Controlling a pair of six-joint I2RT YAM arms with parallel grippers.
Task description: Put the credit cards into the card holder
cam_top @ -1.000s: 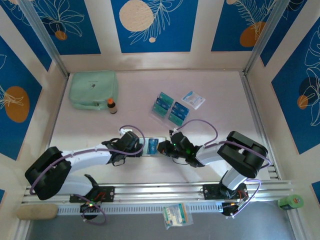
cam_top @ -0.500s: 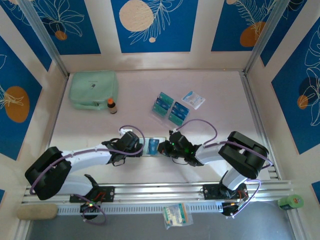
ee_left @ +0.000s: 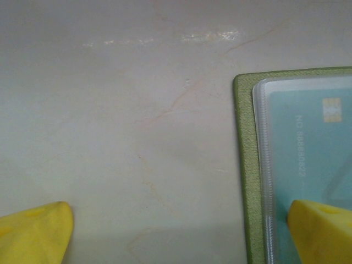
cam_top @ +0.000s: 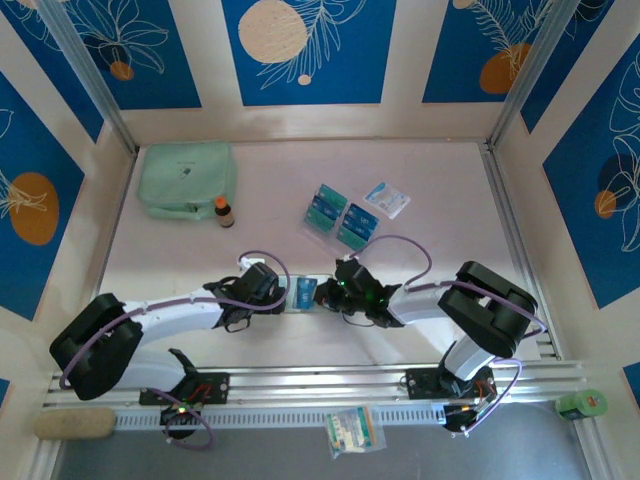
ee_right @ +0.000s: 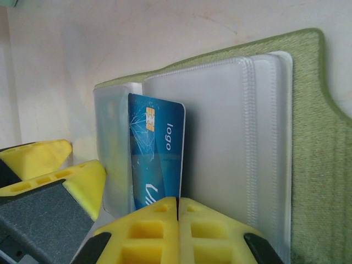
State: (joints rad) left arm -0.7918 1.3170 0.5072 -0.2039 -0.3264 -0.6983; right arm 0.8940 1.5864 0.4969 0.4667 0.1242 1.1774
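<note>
My right gripper should release the blue credit card, now on edge among the holder's pockets, in the clear pocket [cam_top: 290, 293] [ee_right: 124, 151] next to the fingertip of my left gripper.
The olive-green card holder [cam_top: 304, 293] lies open on the table between my two grippers. In the right wrist view my right gripper [ee_right: 177, 201] is shut on a blue credit card [ee_right: 157, 144] that stands on edge among the holder's clear pockets [ee_right: 220, 132]. My left gripper [ee_left: 179, 234] is open wide; one yellow fingertip [ee_left: 322, 231] sits over the holder's left pocket, where a teal credit card [ee_left: 313, 137] lies under the clear plastic. The other fingertip [ee_left: 33, 234] is over bare table. More teal and blue credit cards [cam_top: 341, 216] sit on a clear stand farther back.
A mint-green zip pouch [cam_top: 187, 178] lies at the back left with a small brown bottle [cam_top: 223, 211] beside it. A white-and-blue flat packet [cam_top: 387, 198] lies right of the card stand. Metal rails [cam_top: 500, 230] run along the table's right side.
My right gripper has crept a little to the left, toward the card holder, with the blue card in it. The left arm has stayed still.
</note>
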